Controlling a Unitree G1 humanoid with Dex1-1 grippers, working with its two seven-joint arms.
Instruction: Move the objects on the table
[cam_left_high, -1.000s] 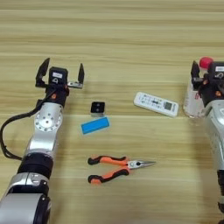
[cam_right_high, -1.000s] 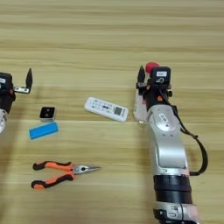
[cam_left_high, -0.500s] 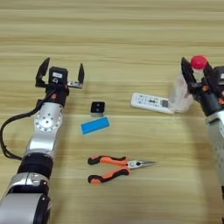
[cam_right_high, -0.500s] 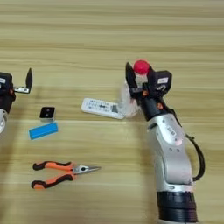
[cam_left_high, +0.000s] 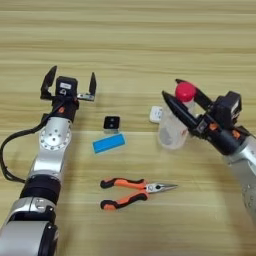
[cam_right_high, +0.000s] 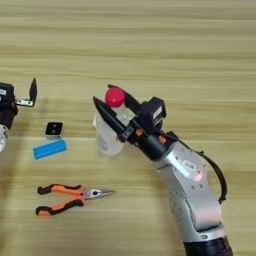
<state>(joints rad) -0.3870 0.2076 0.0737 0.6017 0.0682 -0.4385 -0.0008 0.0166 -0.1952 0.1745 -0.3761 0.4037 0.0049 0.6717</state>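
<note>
My right gripper needs to set the clear bottle with the red cap down on the table (cam_left_high: 154, 169) just behind the pliers' tips.
My right gripper (cam_left_high: 172, 91) is shut on the clear bottle (cam_left_high: 173, 128) with the red cap (cam_left_high: 185, 91), its two black fingers either side of the neck. The bottle leans slightly and is held up off the table in front of the white remote control (cam_left_high: 155, 114), hiding all but one end. The black-and-white cube (cam_left_high: 111, 123) lies left of the bottle, with the blue block (cam_left_high: 108, 144) just below it. The orange-and-black pliers (cam_left_high: 131, 192) lie nearer the front, tips pointing right. My left gripper (cam_left_high: 70, 83) is open at the left, apart from every object.
The wooden table (cam_left_high: 130, 40) fills the view. My right arm (cam_right_high: 187, 175) reaches in from the lower right, and my left arm (cam_left_high: 50, 150) comes up along the left side.
My right gripper has carried the bottle leftward from the right edge to in front of the remote, which is now mostly covered. The left arm has not moved.
</note>
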